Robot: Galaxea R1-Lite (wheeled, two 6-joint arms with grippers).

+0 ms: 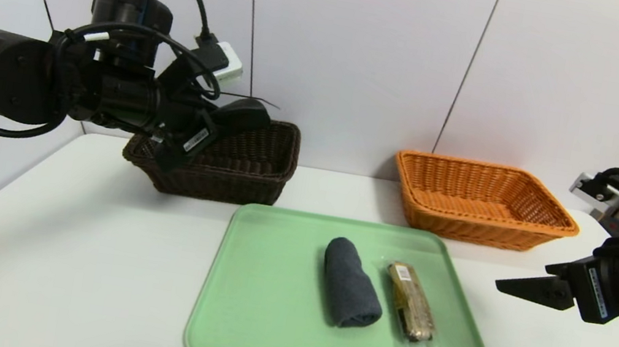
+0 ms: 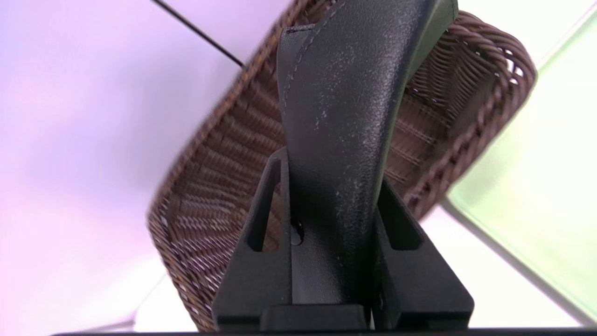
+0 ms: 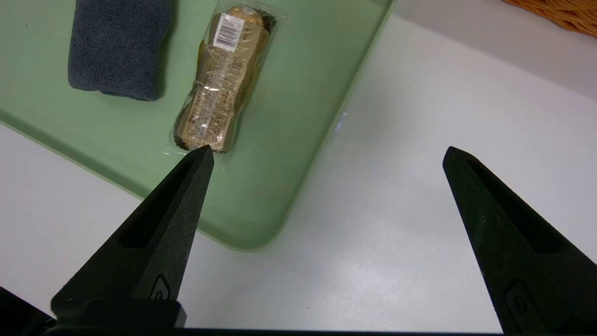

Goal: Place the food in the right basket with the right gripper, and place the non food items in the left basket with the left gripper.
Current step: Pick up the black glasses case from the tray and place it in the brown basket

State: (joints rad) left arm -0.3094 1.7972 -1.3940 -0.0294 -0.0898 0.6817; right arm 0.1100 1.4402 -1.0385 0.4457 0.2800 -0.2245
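Observation:
The robot's left gripper will release the black item lengthwise on the dark brown basket's bottom, near its back side (image 1: 232,156) (image 2: 338,134). The black item is now raised over a basket.
The food (image 1: 410,301), a golden-brown bar in clear wrap, lies on the green tray (image 1: 264,303) beside a rolled grey cloth (image 1: 350,291). My right gripper (image 1: 518,287) hovers open and empty above the table, to the right of the tray. In the right wrist view one fingertip of this gripper (image 3: 326,154) overlaps the near end of the food (image 3: 221,88). My left gripper (image 1: 231,121) is raised over the left basket (image 1: 246,182), shut on a black, leather-like item (image 2: 336,116). The right basket (image 1: 491,165) stands at the back right.
The grey cloth (image 3: 116,51) lies on the tray (image 3: 289,116) next to the bar. White wall panels rise directly behind both baskets. The left basket's inside (image 2: 210,186) shows under the held item. A corner of the right basket (image 3: 559,14) shows in the right wrist view.

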